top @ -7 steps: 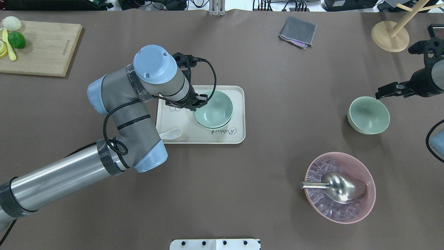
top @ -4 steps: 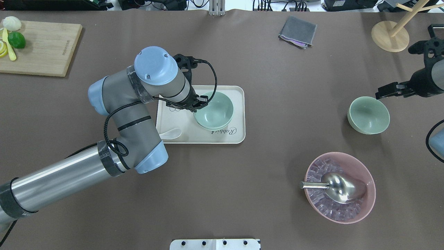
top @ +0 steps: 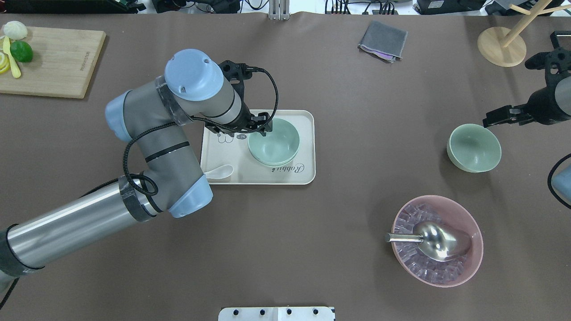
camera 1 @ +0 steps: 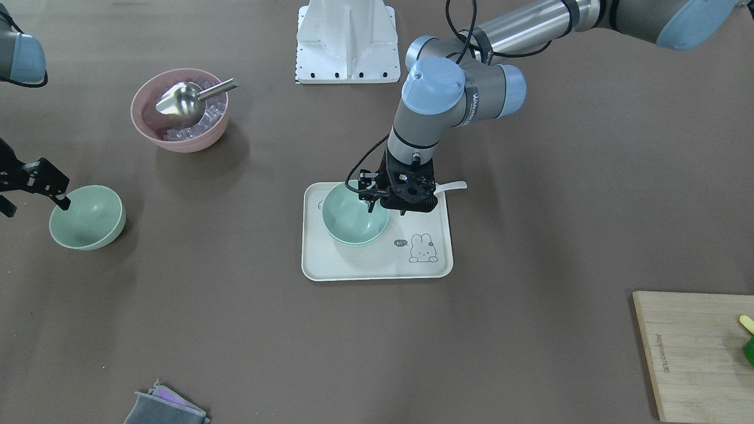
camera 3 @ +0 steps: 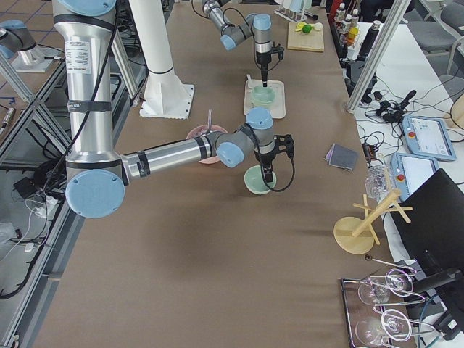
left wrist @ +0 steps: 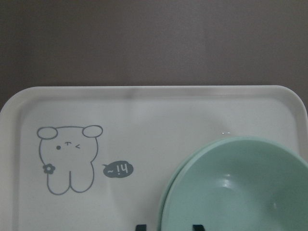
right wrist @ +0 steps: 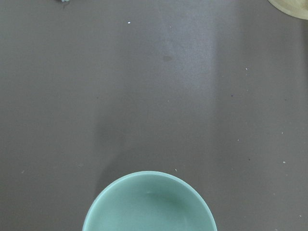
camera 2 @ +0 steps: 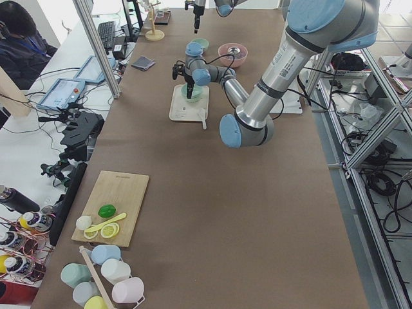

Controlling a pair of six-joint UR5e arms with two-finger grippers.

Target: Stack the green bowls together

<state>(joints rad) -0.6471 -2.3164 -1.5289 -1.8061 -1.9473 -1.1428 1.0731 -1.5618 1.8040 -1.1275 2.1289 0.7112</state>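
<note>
My right gripper will grip the rim (camera 1: pixel 52 215) of the green bowl standing alone on the table, at the side nearest my right arm.
Two green bowls (top: pixel 273 141) sit nested on the cream tray (top: pixel 303 174); their double rim shows in the left wrist view (left wrist: pixel 231 187) and the front view (camera 1: pixel 353 221). My left gripper (top: pixel 263 128) hangs over the stack's near-left rim, open, with one finger on each side of the rim (left wrist: pixel 139 227). The third green bowl (top: pixel 473 148) stands alone on the table at the right and also shows in the right wrist view (right wrist: pixel 149 204). My right gripper (camera 1: pixel 32 203) is open and empty, just above that bowl's far rim.
A pink bowl (top: pixel 464 267) with ice cubes and a metal scoop (top: pixel 439 240) stands front right. A white spoon (top: pixel 221 171) lies on the tray's corner. At the back are a cutting board (top: pixel 49 60), a grey cloth (top: pixel 383 41) and a wooden stand (top: pixel 502 45).
My left arm's wrist and elbow have shifted slightly up, and the gripper is still over the stack. The bowls and the right arm have not moved.
</note>
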